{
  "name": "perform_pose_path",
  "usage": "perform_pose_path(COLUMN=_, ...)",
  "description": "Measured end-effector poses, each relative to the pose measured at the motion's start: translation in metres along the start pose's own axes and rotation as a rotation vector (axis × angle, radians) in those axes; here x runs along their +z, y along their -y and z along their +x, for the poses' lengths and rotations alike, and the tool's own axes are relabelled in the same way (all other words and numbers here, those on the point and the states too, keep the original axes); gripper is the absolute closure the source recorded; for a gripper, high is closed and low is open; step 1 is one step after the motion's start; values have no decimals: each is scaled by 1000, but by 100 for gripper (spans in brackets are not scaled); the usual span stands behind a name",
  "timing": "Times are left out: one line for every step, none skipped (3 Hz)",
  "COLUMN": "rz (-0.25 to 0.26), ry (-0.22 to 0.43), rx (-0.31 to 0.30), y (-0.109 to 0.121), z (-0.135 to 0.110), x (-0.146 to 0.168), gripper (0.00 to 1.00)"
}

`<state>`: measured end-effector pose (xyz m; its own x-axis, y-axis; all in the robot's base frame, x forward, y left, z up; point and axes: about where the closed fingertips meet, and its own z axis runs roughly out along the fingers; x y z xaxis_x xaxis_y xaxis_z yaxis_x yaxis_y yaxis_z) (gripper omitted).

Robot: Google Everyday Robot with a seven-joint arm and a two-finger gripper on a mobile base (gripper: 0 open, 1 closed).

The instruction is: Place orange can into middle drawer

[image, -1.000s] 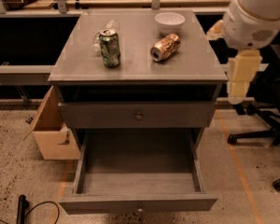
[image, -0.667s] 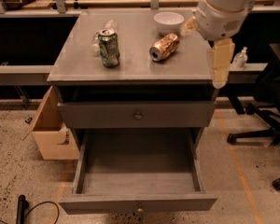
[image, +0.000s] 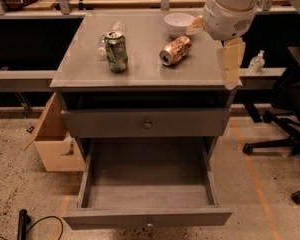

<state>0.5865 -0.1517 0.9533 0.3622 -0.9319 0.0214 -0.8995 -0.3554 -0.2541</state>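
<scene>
My gripper closes next across the body of the orange can (image: 178, 49), behind its silver lid, leaving the lid end free.
The orange can (image: 175, 50) lies on its side on the grey cabinet top (image: 140, 69), right of centre, its silver lid facing front-left. The middle drawer (image: 92, 169) is pulled out wide open below, its box bare inside, with a small knob on its front (image: 149, 223). My gripper (image: 231, 79) hangs pointing down at the cabinet top's right edge, to the right of the orange can and a little nearer the front, not touching it. It holds nothing that I can see.
A green can (image: 116, 51) stands upright left of the orange can. A white bowl (image: 179, 23) sits behind it. The upper knobbed drawer (image: 146, 123) is closed. A cardboard box (image: 52, 139) is on the floor at left, an office chair (image: 290, 109) at right.
My arm has swung left, bringing the gripper from beside the cabinet to its top's right edge, closer to the orange can. The cans and drawers have not moved.
</scene>
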Motion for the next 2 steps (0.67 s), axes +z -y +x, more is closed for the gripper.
perform_pose_path(rz=18, ry=-35, rx=-26, y=9, z=3, x=5, gripper=0)
perform_pose_path(rz=7, ry=-107, rx=-113, y=38, z=19, x=24, gripper=0)
